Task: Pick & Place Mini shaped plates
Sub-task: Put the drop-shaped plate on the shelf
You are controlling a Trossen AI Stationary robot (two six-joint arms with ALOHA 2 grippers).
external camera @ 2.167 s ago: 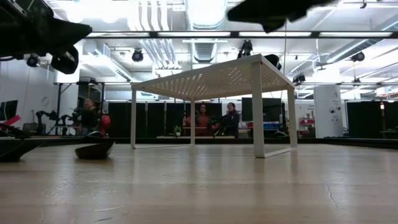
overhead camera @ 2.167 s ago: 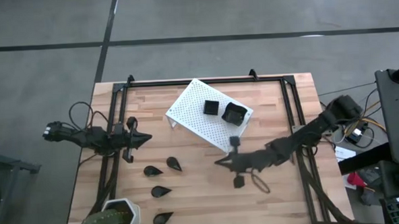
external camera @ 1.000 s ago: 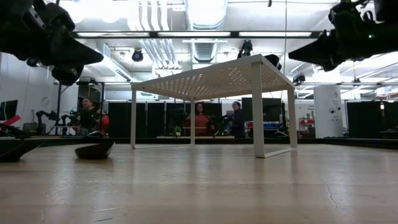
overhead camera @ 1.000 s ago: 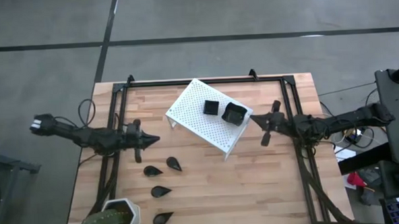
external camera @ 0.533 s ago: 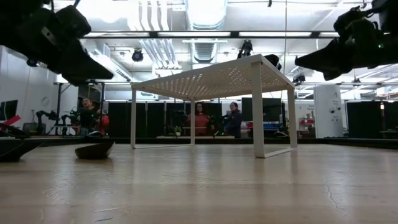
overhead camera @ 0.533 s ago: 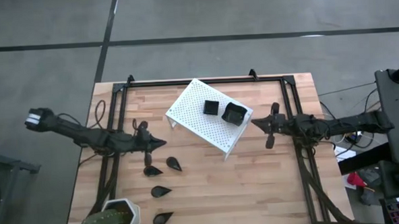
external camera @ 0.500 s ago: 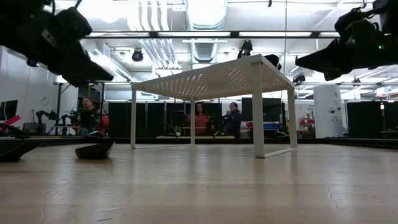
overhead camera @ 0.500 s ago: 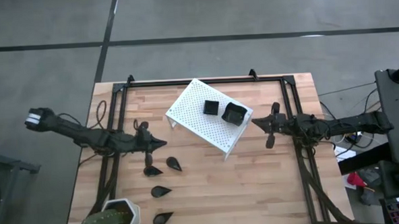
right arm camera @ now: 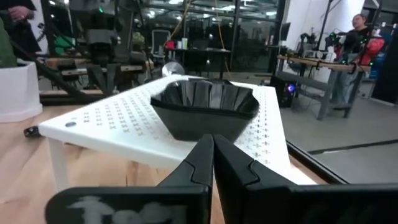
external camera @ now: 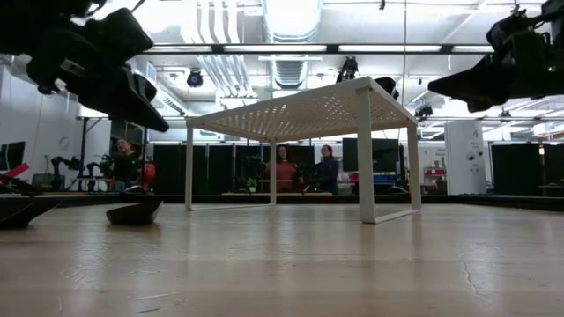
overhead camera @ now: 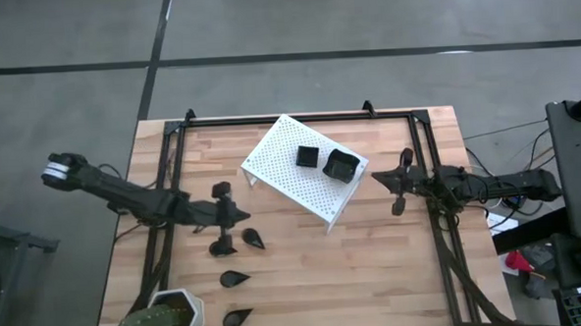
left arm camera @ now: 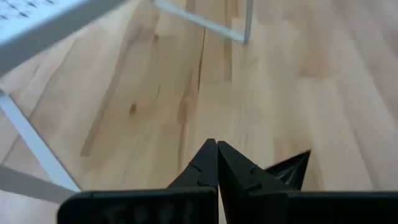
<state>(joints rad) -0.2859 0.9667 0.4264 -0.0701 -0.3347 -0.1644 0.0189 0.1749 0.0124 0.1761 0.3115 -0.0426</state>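
The left gripper closes next on the side edge of the teardrop plate (overhead camera: 251,244) nearest the white rack.
Several glossy black teardrop plates lie flat on the wooden table at the near left: (overhead camera: 223,248), (overhead camera: 254,238), (overhead camera: 234,278), (overhead camera: 236,318). Two black square plates, a small one (overhead camera: 308,155) and a wavy-rimmed one (overhead camera: 341,165), sit on top of the white perforated rack (overhead camera: 291,178). My left gripper (overhead camera: 244,217) is shut and empty, in the air just beyond the teardrop plates; one plate's pointed end shows in the left wrist view (left arm camera: 291,167). My right gripper (overhead camera: 378,176) is shut and empty, in the air right of the rack, facing the wavy plate (right arm camera: 205,107).
A white hexagonal plant pot (overhead camera: 170,321) stands at the near left corner. A black frame (overhead camera: 298,116) runs along the table's far edge and sides. The rack stands on thin legs (external camera: 365,154). People show in the room behind (external camera: 284,167).
My left gripper has gone toward the table's right and near edges, closer to the teardrop plates, and has tipped its fingers downward. My right gripper has drawn back slightly toward the table's right edge. No plate has moved.
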